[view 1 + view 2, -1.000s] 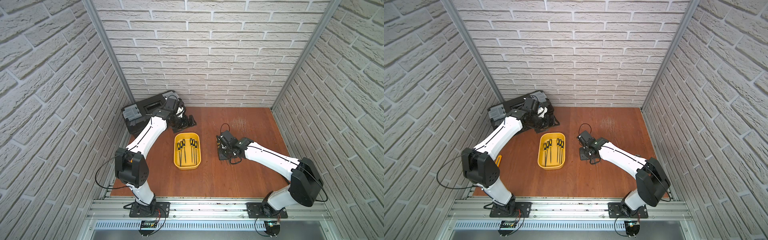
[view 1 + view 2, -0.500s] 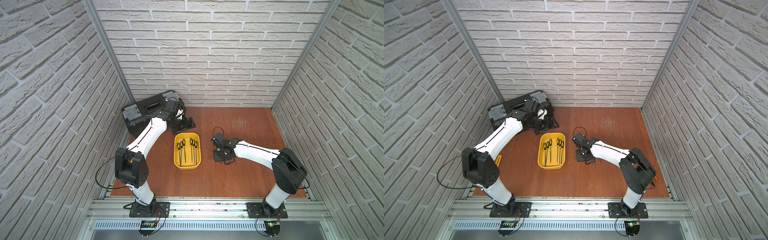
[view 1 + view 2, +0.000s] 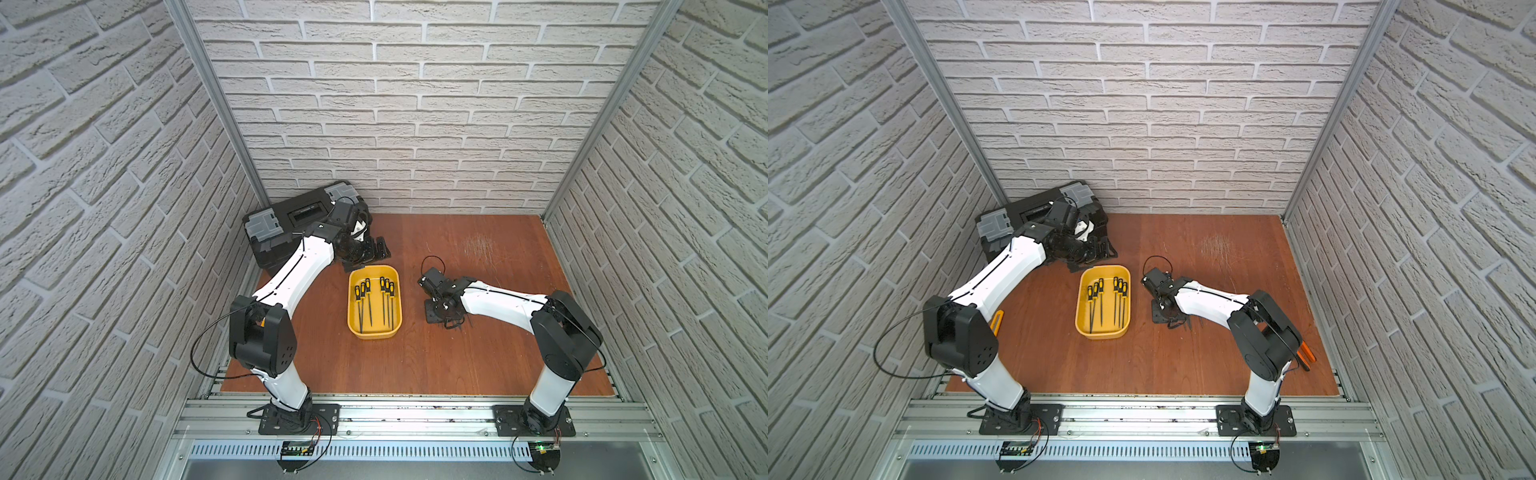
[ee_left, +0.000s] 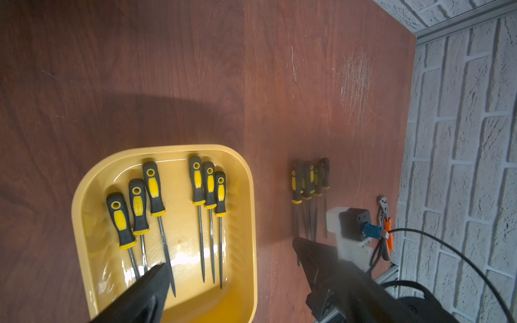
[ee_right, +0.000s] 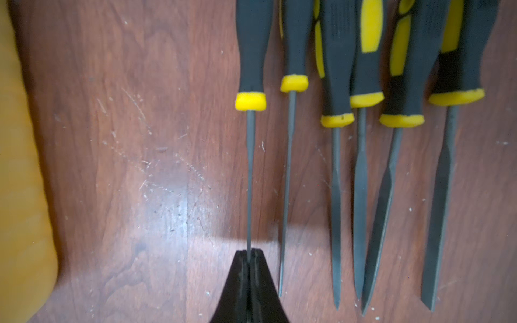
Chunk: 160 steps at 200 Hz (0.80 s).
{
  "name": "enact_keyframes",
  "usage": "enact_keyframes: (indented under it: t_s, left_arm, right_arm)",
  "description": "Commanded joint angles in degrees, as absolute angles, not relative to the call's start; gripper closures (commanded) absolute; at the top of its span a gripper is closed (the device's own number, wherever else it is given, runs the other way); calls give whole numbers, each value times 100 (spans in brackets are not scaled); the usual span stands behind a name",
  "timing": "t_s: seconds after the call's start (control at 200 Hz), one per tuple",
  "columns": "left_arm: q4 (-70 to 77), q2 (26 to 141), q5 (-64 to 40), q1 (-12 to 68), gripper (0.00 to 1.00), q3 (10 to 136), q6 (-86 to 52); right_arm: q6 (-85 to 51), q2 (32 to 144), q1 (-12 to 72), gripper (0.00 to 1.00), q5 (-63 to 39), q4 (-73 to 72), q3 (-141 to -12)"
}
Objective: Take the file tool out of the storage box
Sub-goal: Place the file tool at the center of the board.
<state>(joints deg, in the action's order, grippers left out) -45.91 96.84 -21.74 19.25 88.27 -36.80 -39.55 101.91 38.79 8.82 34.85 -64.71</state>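
Next, I close my left gripper on the file tool's handle (image 3: 382,281) (image 4: 196,177), picking the innermost file in the storage box's group nearer my right gripper.
The yellow storage box (image 3: 375,335) (image 3: 1100,336) (image 4: 76,212) sits mid-table with several black-and-yellow file tools (image 3: 376,299) (image 4: 208,190) lying in it. My right gripper (image 3: 442,309) (image 3: 1163,309) (image 5: 249,251) is low over the table just right of the box, shut on the thin blade of one file tool (image 5: 249,167). That file lies in line with a row of several more files (image 5: 363,139) (image 4: 307,181) on the wood. My left gripper (image 3: 376,249) (image 3: 1100,249) (image 4: 230,256) hangs open over the box's far end, holding nothing.
A black toolbox (image 3: 291,224) with grey latches stands in the far left corner, behind my left wrist. Orange-handled pliers (image 3: 1306,353) (image 4: 386,223) lie near the right wall. An orange tool (image 3: 996,322) lies by the left arm. Brick walls close in three sides.
My right arm has folded, its elbow swinging back toward its base, and its gripper has shifted slightly toward the box and nearer the front. The left arm has stayed still.
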Motion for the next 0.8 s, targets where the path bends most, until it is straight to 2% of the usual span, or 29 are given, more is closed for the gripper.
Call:
enact_keyframes:
  t_s: [0.0,0.26,0.6,0.795]
  left_arm:
    - [-4561,9471,-2115,1903,1,8711,-3585]
    - [-4586,9514,-2083,1943,1,8709,-3577]
    - [-4660,9562,-2014,1972,2,8778,-3533]
    - [-4683,9589,-2011,1988,2,8789,-3523]
  right_arm:
    - [-4117,10264,3945,97,1010,3322,-6530]
    - [-4173,10379,3964,97,1026,3275,-6489]
    - [-4186,10503,3964,84,1043,3256,-6452]
    - [-4166,10489,3963,83,1090,3295,-6451]
